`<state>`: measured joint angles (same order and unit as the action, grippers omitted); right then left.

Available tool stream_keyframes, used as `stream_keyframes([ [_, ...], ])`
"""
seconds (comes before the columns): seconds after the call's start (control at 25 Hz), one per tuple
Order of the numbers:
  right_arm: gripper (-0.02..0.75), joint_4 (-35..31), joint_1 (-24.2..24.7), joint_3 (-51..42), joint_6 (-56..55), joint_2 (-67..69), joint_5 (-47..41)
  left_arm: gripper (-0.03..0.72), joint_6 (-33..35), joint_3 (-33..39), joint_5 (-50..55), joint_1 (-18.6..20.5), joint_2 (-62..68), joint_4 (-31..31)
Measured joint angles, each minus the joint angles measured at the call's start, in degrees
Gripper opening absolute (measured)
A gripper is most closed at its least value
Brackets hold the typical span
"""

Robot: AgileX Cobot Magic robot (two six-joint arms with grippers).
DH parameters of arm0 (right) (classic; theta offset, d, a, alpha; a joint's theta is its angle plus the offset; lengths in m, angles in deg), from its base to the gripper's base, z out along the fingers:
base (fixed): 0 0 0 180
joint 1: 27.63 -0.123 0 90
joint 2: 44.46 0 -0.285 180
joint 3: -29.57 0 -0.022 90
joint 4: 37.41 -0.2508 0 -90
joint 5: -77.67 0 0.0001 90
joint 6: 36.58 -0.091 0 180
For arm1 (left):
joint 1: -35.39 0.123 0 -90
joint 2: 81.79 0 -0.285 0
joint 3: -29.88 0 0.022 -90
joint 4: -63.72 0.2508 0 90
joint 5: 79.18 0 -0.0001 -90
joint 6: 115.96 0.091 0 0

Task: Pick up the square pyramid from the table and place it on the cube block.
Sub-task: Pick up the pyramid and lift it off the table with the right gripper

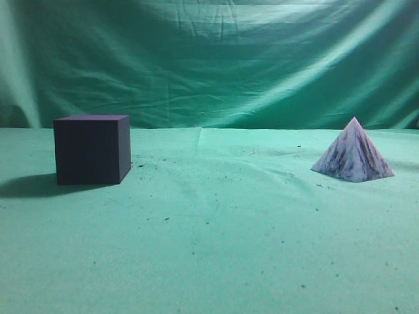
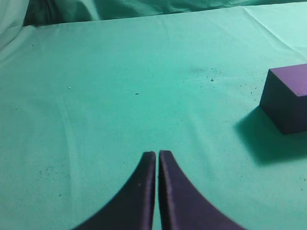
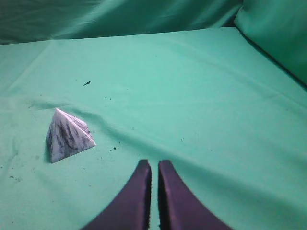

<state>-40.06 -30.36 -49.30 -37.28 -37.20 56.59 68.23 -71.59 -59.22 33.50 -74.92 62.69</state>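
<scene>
Next, I close my right gripper on the lower part of the square pyramid (image 1: 353, 163) (image 3: 70, 143), with its fingers on opposite sides just above the base of the pyramid.
The square pyramid (image 1: 353, 154), white marbled with dark streaks, stands on the table (image 1: 216, 242) at the right. It also shows in the right wrist view (image 3: 67, 135), to the left of and beyond my right gripper (image 3: 153, 165), which is shut and empty. The cube block (image 1: 91, 149), dark purple-black, stands at the left. In the left wrist view the cube block (image 2: 290, 96) is at the right edge, well right of my left gripper (image 2: 157, 154), which is shut and empty. Neither gripper shows in the exterior view.
The green cloth rises as a wrinkled backdrop (image 1: 209, 59) behind the table. Dark specks lie scattered on the cloth between the cube and the pyramid. The cube casts a shadow (image 1: 26, 185) to its left.
</scene>
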Motion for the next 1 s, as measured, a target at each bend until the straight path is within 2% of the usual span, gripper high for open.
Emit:
stream_keyframes([
  [0.84,0.048,0.00,0.00,0.00,0.00,0.00,0.11,0.000,0.00,0.00,0.00,0.00,0.00,0.00],
  [0.92,0.048,0.11,0.00,0.00,0.00,0.00,2.14,0.000,0.00,0.00,0.00,0.00,0.00,0.00],
  [1.0,0.048,-0.47,0.00,-0.10,0.00,0.00,7.82,0.000,0.00,0.00,0.00,0.00,0.00,0.00],
])
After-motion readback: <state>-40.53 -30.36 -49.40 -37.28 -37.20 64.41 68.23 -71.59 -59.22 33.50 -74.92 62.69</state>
